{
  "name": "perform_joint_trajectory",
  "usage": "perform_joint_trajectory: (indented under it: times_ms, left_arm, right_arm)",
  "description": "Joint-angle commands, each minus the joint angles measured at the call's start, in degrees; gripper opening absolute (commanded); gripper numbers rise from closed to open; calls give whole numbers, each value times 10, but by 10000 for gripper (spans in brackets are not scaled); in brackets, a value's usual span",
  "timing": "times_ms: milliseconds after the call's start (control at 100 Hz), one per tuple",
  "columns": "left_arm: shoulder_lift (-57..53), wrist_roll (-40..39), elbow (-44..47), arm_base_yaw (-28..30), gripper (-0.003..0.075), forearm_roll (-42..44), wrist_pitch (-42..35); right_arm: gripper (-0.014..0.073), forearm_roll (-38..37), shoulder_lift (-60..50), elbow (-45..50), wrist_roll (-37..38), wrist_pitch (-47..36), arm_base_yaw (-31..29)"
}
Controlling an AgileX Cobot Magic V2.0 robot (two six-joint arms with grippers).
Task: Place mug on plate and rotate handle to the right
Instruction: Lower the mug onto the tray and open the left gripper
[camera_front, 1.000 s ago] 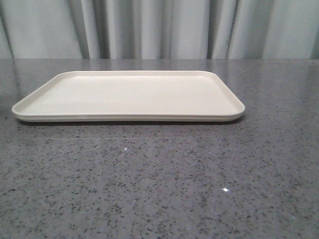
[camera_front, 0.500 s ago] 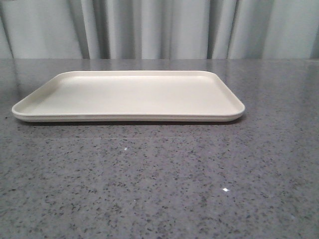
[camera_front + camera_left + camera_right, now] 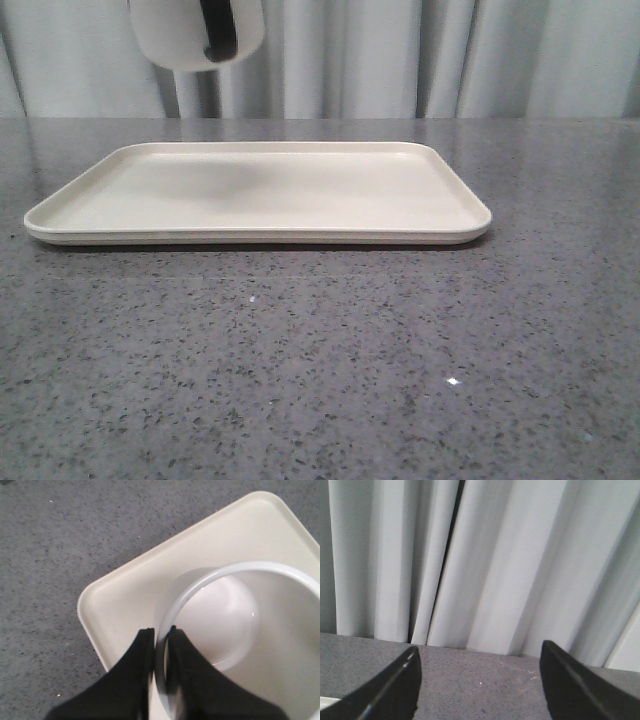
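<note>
Next, my left gripper sets the white mug down and lets go of it on the middle of the cream plate [image 3: 269, 201].
The white mug [image 3: 170, 35] hangs in the air at the top left of the front view, over the left part of the cream plate [image 3: 260, 190]; only its lower part shows. The mug's black handle faces the camera. In the left wrist view my left gripper [image 3: 159, 630] is shut on the mug's rim [image 3: 200, 582], one finger inside and one outside, with the plate [image 3: 125, 605] below. The smiley face is hidden. My right gripper [image 3: 479, 647] stands open with nothing between its fingers, away from the mug.
The plate lies on a grey speckled table [image 3: 320, 370]. A pale curtain [image 3: 400, 60] hangs behind the table's far edge. The right wrist view shows only table [image 3: 480, 680], curtain, a corner of the plate and my gripper fingers.
The mug has come into the front view from above at the top left, casting a faint shadow on the plate. Before, only the bare plate showed.
</note>
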Motion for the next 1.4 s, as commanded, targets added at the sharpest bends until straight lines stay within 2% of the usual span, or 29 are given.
perform_joint_trajectory:
  times_ms: [0, 470, 1390]
  left_arm:
    - [-4, -5, -20, -19, -20, -7, -6]
    - [77, -5, -20, -46, -20, -17, -6]
    - [100, 9, -19, -46, -20, -25, -3]
  right_arm:
    - [509, -11, 2, -17, -4, -42, -3]
    - [509, -11, 5, -17, -4, -42, -3]
    - [509, -11, 10, -17, -4, -42, -3]
